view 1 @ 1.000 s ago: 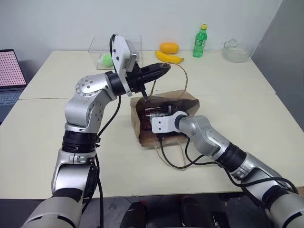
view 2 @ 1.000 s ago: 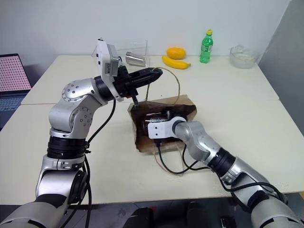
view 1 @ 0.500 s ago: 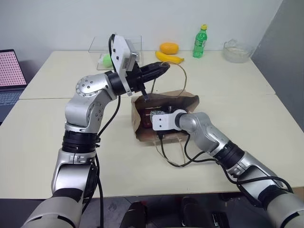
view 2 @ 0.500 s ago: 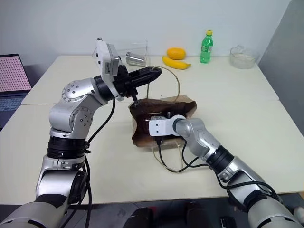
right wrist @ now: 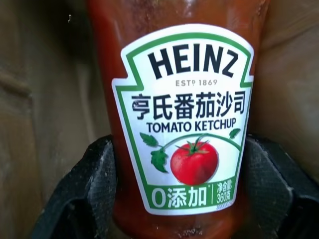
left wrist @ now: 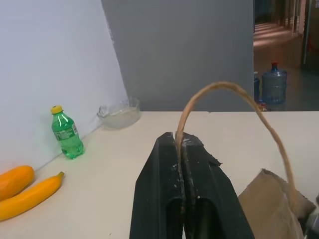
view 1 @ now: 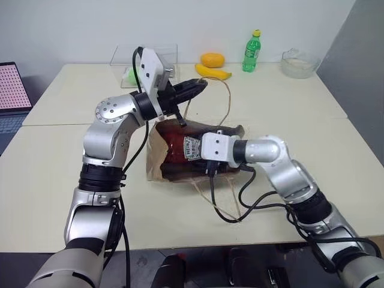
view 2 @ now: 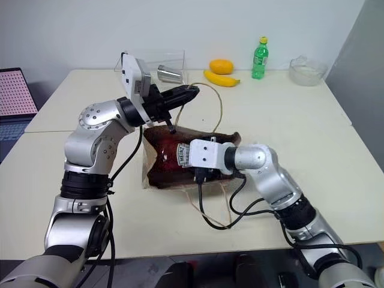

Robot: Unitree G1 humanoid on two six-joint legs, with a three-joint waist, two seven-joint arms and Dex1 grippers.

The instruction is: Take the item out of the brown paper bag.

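Observation:
The ketchup bottle will leave my right gripper on the table (view 1: 286, 150) beside the bag, in line with the glass bowl.
The brown paper bag (view 1: 155, 163) lies tilted on the table with its mouth open toward me. My left gripper (view 1: 197, 86) is above it, shut on one tan cord handle (left wrist: 234, 89), which loops up from the closed fingertips (left wrist: 172, 149). The item, a red ketchup bottle (view 1: 176, 146) with a white label (right wrist: 185, 117), shows in the bag's mouth, lying across it. My right gripper (right wrist: 182, 199) reaches in from the right and is shut on the bottle. One black finger (right wrist: 84, 194) presses each side of it. The cap is hidden.
At the table's far edge stand a green soda bottle (view 1: 252, 51), a banana (view 1: 214, 73), an orange fruit (view 1: 213, 59), a glass bowl (view 1: 299, 63) and a clear box (view 1: 127, 60). A laptop (view 1: 9, 90) sits far left. Black cable (view 1: 225, 207) loops in front of the bag.
My right gripper has closed on the ketchup bottle and drawn up and back with it. The bottle now shows red in the bag's mouth, and the bag has slid left and tipped.

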